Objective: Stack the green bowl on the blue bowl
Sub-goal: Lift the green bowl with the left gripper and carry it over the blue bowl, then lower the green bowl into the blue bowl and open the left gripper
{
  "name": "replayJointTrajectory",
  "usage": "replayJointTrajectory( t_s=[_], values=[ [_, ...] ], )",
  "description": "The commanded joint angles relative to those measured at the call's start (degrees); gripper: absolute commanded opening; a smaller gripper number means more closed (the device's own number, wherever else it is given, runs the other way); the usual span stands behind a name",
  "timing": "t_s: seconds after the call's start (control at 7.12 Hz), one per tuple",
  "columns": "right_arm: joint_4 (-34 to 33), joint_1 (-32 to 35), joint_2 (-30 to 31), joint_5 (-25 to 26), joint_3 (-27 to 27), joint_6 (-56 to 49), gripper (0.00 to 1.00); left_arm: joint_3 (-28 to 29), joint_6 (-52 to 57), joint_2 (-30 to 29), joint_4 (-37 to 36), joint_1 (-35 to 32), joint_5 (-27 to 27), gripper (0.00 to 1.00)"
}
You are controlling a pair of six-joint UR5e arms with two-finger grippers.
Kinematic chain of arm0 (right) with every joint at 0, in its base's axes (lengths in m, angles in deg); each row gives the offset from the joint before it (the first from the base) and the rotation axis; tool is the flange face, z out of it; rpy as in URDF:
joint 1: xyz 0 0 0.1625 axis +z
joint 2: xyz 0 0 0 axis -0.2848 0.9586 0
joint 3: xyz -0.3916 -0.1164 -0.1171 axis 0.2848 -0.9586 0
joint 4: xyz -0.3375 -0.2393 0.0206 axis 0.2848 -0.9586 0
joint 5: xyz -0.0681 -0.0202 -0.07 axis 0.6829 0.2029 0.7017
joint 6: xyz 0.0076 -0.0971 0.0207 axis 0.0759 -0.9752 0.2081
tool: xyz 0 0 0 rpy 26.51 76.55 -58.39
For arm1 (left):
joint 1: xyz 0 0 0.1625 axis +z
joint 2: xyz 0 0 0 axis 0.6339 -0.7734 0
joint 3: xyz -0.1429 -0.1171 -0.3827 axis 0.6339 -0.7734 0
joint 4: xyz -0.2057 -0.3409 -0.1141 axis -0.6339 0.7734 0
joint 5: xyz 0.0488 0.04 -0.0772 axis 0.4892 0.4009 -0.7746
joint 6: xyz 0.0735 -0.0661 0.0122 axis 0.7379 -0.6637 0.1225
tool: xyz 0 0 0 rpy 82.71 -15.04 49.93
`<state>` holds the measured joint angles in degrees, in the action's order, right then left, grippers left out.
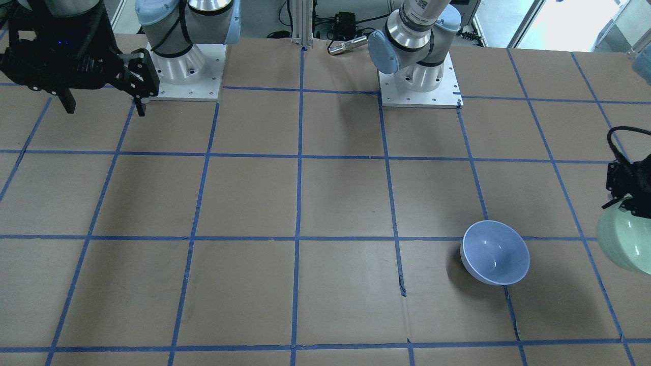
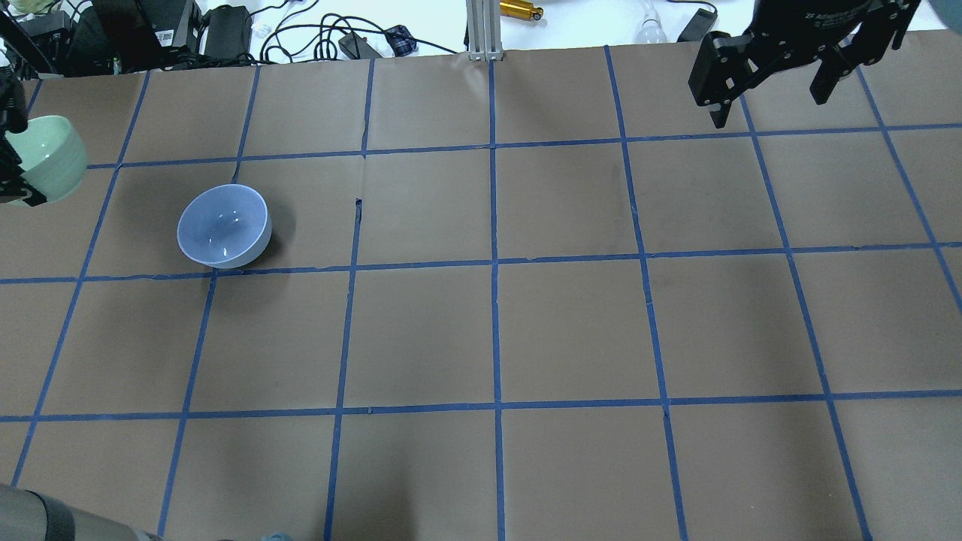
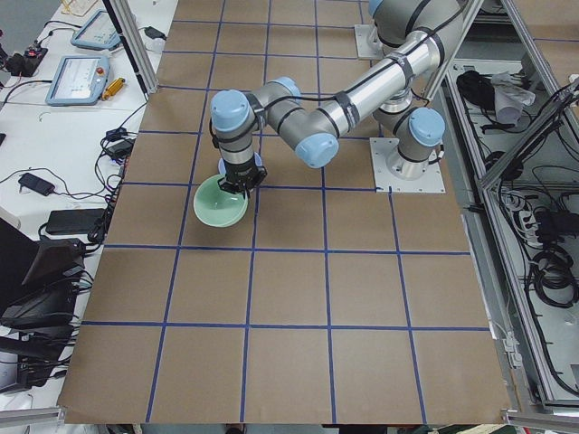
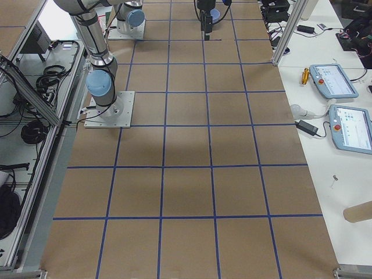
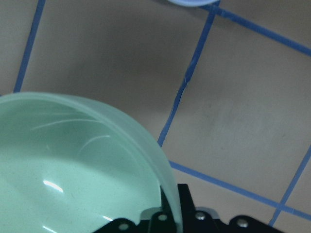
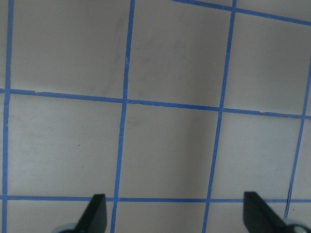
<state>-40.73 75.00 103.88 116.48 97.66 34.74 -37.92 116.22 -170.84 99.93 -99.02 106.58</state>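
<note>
I should release the green bowl from my left gripper inside the empty blue bowl [image 1: 497,254], nested within its rim.
The green bowl [image 1: 625,241] hangs tilted above the table, clamped at its rim by my left gripper [image 1: 624,202], which is shut on it. It also shows in the overhead view [image 2: 49,154], the exterior left view [image 3: 221,204] and the left wrist view [image 5: 73,165]. The blue bowl [image 1: 495,252] stands upright and empty on the table [image 2: 224,225], apart from the green bowl and toward the table's middle. Only its edge [image 5: 190,2] shows in the left wrist view. My right gripper [image 2: 770,94] is open and empty, raised high at the table's other end [image 6: 177,216].
The table [image 2: 496,330] is brown paper with a blue tape grid. The two arm bases [image 1: 185,71] [image 1: 419,84] stand at the robot's side. Cables and boxes [image 2: 150,30] lie beyond the far edge. Tablets lie on a side bench [image 4: 343,104].
</note>
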Motion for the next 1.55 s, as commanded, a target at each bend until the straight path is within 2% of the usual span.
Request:
replayJointTrajectory(
  t_s=[0.0,0.28,0.56,0.84,0.98,1.26,1.4],
  values=[
    [0.00,0.03,0.00,0.00,0.00,0.00,1.00,-1.50,-16.75,-0.69,0.08,-6.65,0.84,0.00],
    [0.00,0.03,0.00,0.00,0.00,0.00,1.00,-5.19,-30.48,-0.44,-2.10,-12.88,1.09,0.00],
    [0.00,-0.06,0.00,0.00,0.00,0.00,1.00,-5.82,-36.67,-0.96,-3.52,-19.04,1.27,0.00],
    [0.00,0.03,0.00,0.00,0.00,0.00,1.00,-8.44,-36.43,-0.97,-4.65,-19.42,1.44,0.00],
    [0.00,-0.06,0.00,0.00,0.00,0.00,1.00,-10.55,-36.43,-1.14,-7.97,-19.33,1.53,0.00],
    [0.00,0.03,0.00,0.00,0.00,0.00,1.00,-12.93,-36.34,-1.05,-10.29,-19.24,5.65,0.00],
    [0.00,0.03,0.00,0.00,0.00,0.00,1.00,-13.03,-36.25,-1.31,-10.20,-19.15,5.75,0.00]
  ],
)
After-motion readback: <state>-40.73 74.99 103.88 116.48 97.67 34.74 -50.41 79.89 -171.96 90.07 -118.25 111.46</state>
